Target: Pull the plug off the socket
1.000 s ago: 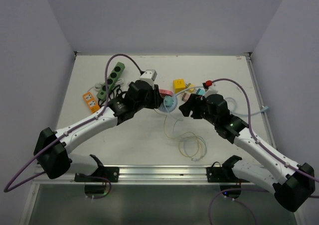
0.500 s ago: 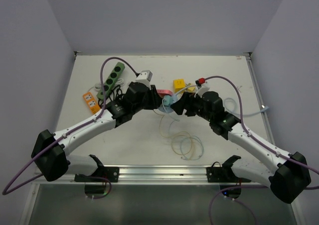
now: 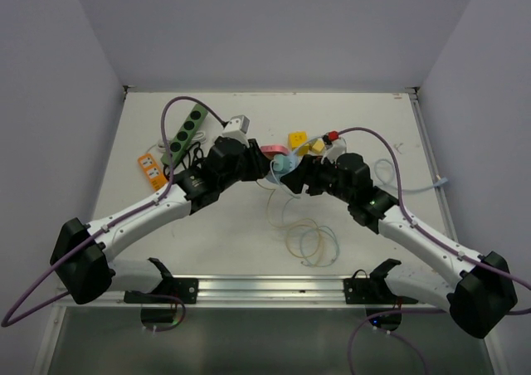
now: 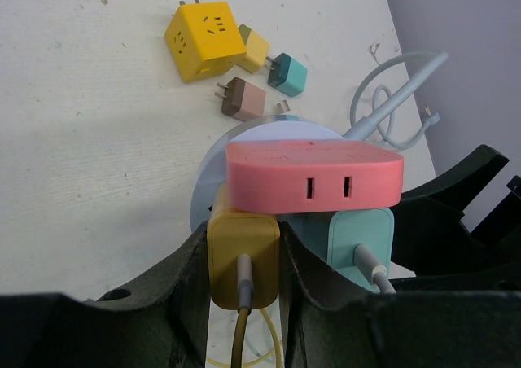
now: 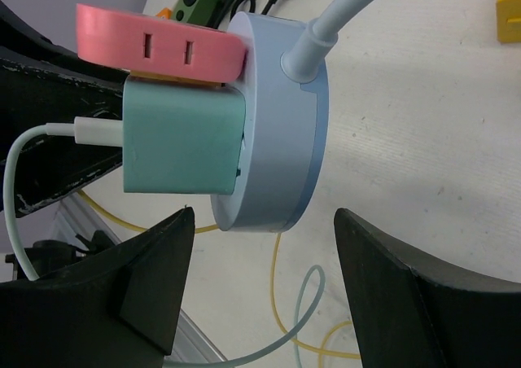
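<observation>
The yellow plug will go down from my left gripper on the table [image 3: 269,168] [image 4: 129,157] near the yellow cube socket, toward the green power strip.
A round pale-blue socket [image 3: 286,165] is held off the table between both arms. A yellow plug [image 4: 242,258], a teal plug [image 4: 352,239] and a pink plug [image 4: 313,177] sit in its face. My left gripper [image 4: 244,231] is shut on the yellow plug, one finger on each side. My right gripper [image 5: 263,213] is open, its fingers spread on either side of the socket's [image 5: 281,140] lower rim and apart from it. The teal plug [image 5: 183,140] with its white cable lies just above the right gripper's left finger. In the top view the left gripper [image 3: 264,169] and right gripper [image 3: 297,178] meet at the socket.
A green power strip [image 3: 184,132], an orange adapter [image 3: 150,168] and a white cable [image 3: 236,127] lie at the back left. A yellow cube socket [image 4: 206,39] and small loose plugs lie behind the socket. Coiled yellow and pale cables [image 3: 307,241] trail toward the front.
My right gripper has moved left up to the socket. My left gripper with the socket has risen slightly, and the cable coils have dragged left.
</observation>
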Available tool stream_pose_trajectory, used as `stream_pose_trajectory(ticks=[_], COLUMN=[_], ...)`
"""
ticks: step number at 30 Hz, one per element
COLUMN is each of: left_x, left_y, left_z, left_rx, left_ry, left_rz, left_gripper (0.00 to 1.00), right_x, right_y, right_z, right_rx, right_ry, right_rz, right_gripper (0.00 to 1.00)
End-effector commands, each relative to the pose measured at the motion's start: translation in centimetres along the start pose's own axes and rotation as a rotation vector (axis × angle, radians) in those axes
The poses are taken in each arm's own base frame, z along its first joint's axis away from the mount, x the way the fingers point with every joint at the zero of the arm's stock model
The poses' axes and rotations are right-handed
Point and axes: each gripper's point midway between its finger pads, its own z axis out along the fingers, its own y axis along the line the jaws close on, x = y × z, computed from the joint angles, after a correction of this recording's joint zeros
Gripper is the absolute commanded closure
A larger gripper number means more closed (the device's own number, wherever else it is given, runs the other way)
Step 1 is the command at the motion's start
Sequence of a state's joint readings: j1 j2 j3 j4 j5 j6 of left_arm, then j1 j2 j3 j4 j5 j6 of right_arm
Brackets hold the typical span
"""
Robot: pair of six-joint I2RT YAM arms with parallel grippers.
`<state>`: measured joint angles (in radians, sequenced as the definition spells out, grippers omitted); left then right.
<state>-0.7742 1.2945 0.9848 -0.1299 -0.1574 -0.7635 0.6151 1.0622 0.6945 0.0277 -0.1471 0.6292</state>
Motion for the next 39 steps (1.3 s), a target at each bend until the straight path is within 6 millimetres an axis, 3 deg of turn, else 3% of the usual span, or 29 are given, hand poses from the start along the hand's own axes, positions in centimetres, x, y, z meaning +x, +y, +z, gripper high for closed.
stream_pose_trajectory(ticks=[1, 9, 17, 33, 39], left_x=[-6.0, -6.1, -4.9, -5.8, -4.9], left_y=[-4.3, -4.9, -4.5, -5.6, -4.7], left_z=[-1.8, -2.3, -2.3, -2.4, -2.3], left_rx=[0.147, 0.185, 0.206, 0.263, 0.234], left_ry=[-0.202, -0.209, -0.200, -0.240, -0.222], left_rz=[-0.123, -0.211, -0.297, -0.370, -0.370], left_gripper=[1.00, 1.00, 1.00, 1.00, 1.00], right_x=[-0.3, -0.6, -1.2, -0.7, -0.9], right_y=[0.8, 0.9, 1.4, 0.9, 0.4], right_z=[0.5, 1.3, 1.8, 2.4, 1.9], right_rx=[-0.052, -0.069, -0.094, -0.092, -0.066], right_ry=[-0.021, -0.048, -0.081, -0.085, -0.102], right_rz=[0.006, 0.019, 0.042, 0.059, 0.043], right_gripper=[0.27, 0.27, 0.28, 0.37, 0.39])
